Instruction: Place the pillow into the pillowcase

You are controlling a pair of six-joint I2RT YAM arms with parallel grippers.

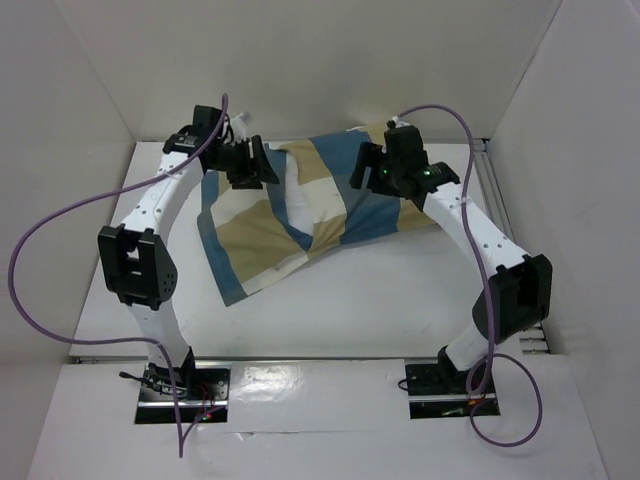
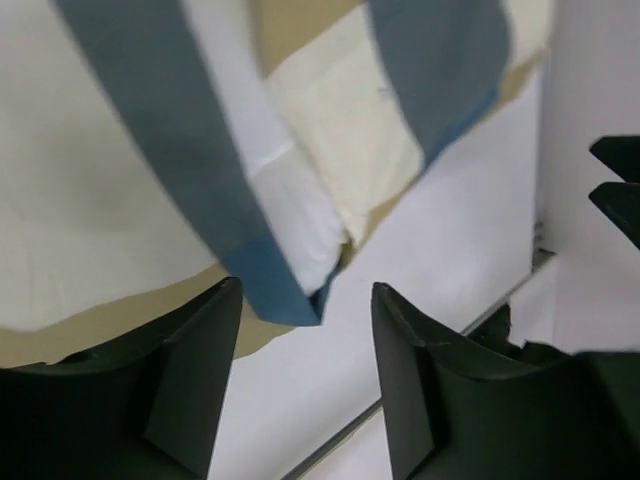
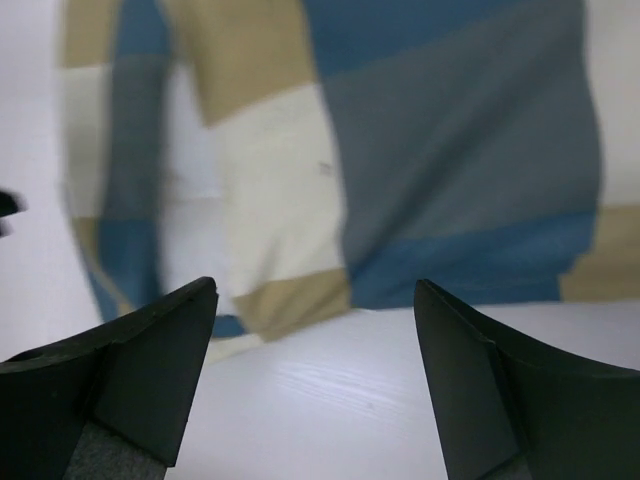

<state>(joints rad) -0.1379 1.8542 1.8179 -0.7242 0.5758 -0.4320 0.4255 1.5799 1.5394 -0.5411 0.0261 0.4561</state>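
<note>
White pillow shows beside the pillowcase's blue edge; my left gripper will first pinch that blue edge (image 1: 279,206) and pull it across the pillow.
The cloth (image 1: 320,205), in blue, tan and cream checked blocks, lies rumpled across the back middle of the table. A plain white patch (image 2: 298,215) shows between its folds in the left wrist view. It looks like a white pillow, showing through an opening in the cloth; no yellow piping shows. My left gripper (image 1: 258,166) is open and empty over the cloth's back left part, with a blue corner (image 2: 285,295) just beyond its fingertips (image 2: 378,300). My right gripper (image 1: 368,168) is open and empty over the cloth's back right part.
White enclosure walls stand close at the back (image 1: 300,70) and on both sides. A dark rail (image 2: 400,400) runs along the table edge. Purple cables (image 1: 60,225) loop off both arms. Black parts of the other arm (image 2: 620,190) show at the right of the left wrist view.
</note>
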